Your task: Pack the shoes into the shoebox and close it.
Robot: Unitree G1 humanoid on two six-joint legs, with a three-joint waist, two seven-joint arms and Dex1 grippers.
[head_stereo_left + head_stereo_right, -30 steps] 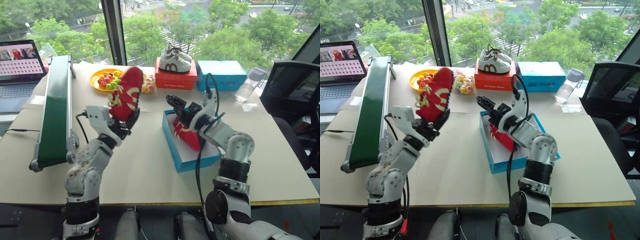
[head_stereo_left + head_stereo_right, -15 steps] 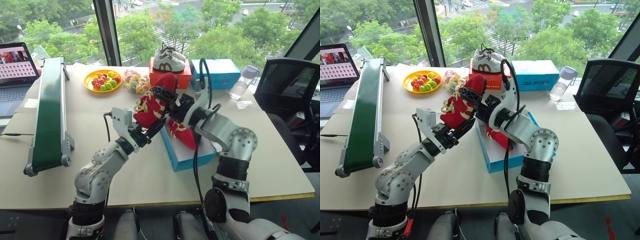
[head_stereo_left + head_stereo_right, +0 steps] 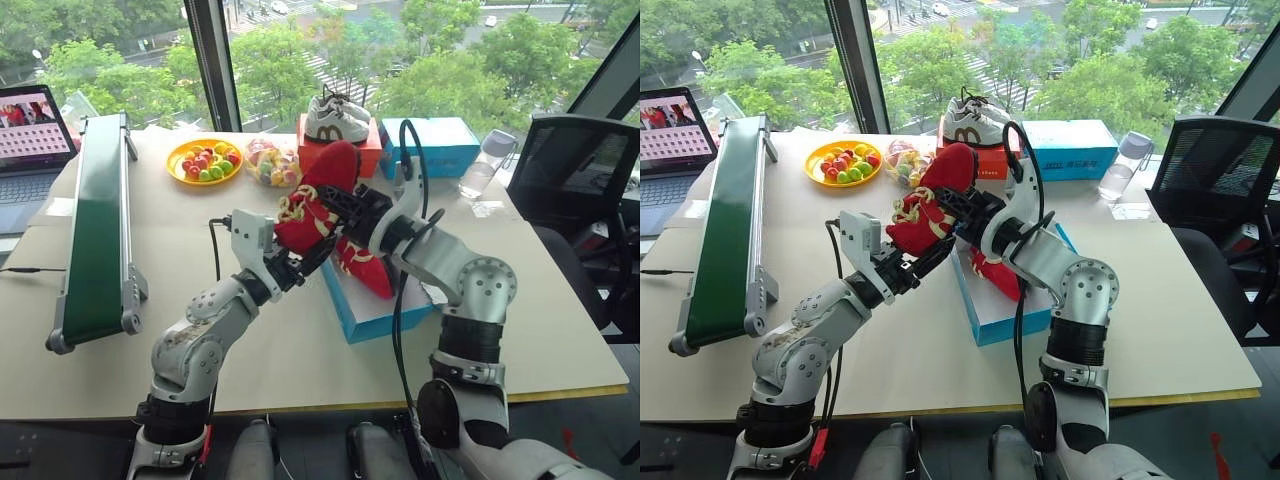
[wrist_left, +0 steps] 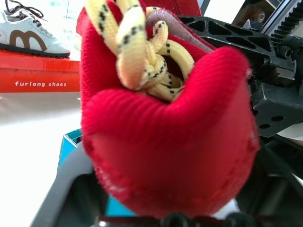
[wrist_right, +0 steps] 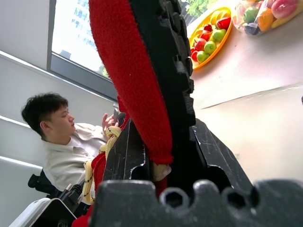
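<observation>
My right gripper has the red shoe. It will put it down in the open blue shoebox (image 3: 357,284) beside the other red shoe.
One red shoe (image 3: 316,208) with yellowish laces hangs in the air just left of the open blue shoebox (image 3: 385,312). My right gripper (image 3: 347,205) is shut on its sole and red edge, and the right wrist view shows the sole (image 5: 165,71) pinched between both fingers. The shoe's heel (image 4: 165,156) sits between the fingers of my left gripper (image 3: 303,263), which stands open under it with a sliver of gap on one side. The other red shoe (image 3: 365,266) lies inside the shoebox.
A green conveyor (image 3: 100,220) runs along the table's left side. At the back stand a yellow fruit plate (image 3: 205,160), a red box with white sneakers (image 3: 340,150), another blue box (image 3: 440,145) and a bottle (image 3: 482,170). A person (image 5: 61,142) sits nearby.
My left arm carried the shoe rightward to the box. My right gripper rose higher above the box and shut on the shoe's sole. The left fingers are spread as wide as before.
</observation>
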